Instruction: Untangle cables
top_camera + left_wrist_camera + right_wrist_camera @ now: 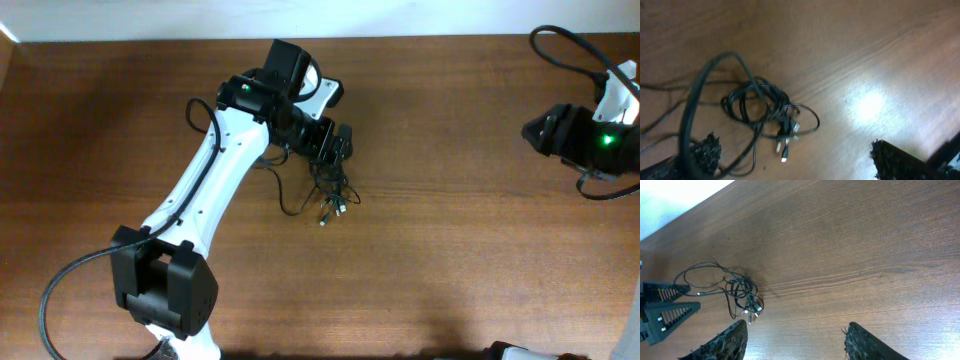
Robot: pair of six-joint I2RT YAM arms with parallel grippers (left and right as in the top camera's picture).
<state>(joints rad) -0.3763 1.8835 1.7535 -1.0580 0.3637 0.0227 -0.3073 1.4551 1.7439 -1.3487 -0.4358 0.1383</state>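
Observation:
The cables' loops wrap around each other ahead of my open left gripper. Next, I grab the coiled clump itself (756, 111) and lift it toward my right gripper.
The cables (331, 193) lie as a small knotted clump of thin black wires on the wooden table, with light plug ends (335, 208) sticking out at the front. My left gripper (338, 142) hovers just behind the clump, open and holding nothing. In the left wrist view the clump (760, 102) lies between and ahead of the spread fingers (795, 165), with the plugs (784, 147) nearest. My right gripper (530, 130) is far off at the right edge. It is open and empty in its own view (795, 342), where the clump (742, 297) shows at a distance.
A thin loose strand (285, 200) trails left from the clump under the left arm (215, 170). A raised loop of the clump's own wire (692, 105) arcs across the left wrist view. The left gripper's fingers (665, 312) show at the left of the right wrist view. The table's far edge (680, 200) meets a white surface.

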